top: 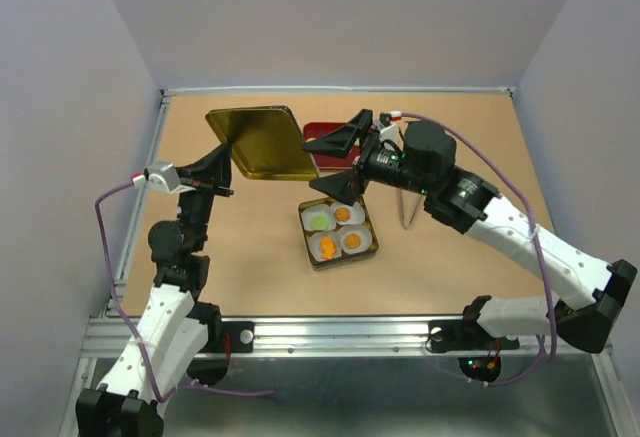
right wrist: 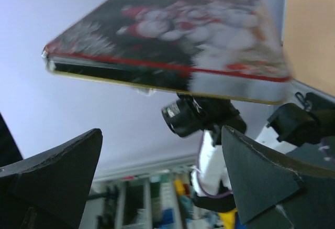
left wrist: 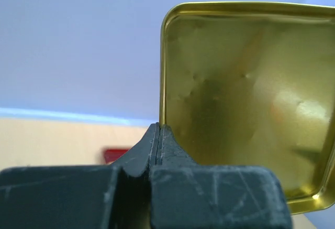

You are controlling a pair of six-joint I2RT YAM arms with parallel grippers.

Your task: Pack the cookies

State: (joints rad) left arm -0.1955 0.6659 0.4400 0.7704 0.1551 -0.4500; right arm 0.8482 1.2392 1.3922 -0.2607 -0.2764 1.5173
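My right gripper needs to close on the tin lid's free edge (top: 305,145), directly opposite the lid's edge my left gripper holds.
The cookies lie in white paper cups inside a small gold tin base (top: 371,242): a green cookie (top: 319,221) and three orange cookies (top: 343,214). My left gripper (top: 229,153) is shut on the edge of the tin lid (top: 262,142) and holds it tilted above the table. The left wrist view shows the lid's gold inside (left wrist: 246,98) and my shut fingertips (left wrist: 158,130). My right gripper (top: 338,163) is open and empty, just right of the lid and above the tin's far edge. In the right wrist view (right wrist: 162,171) it faces the lid's printed outer face (right wrist: 172,35).
A red flat object (top: 322,133) lies behind the right gripper, partly hidden; it also shows in the left wrist view (left wrist: 116,154). Metal tongs (top: 407,207) lie right of the tin base. Walls enclose the table on three sides.
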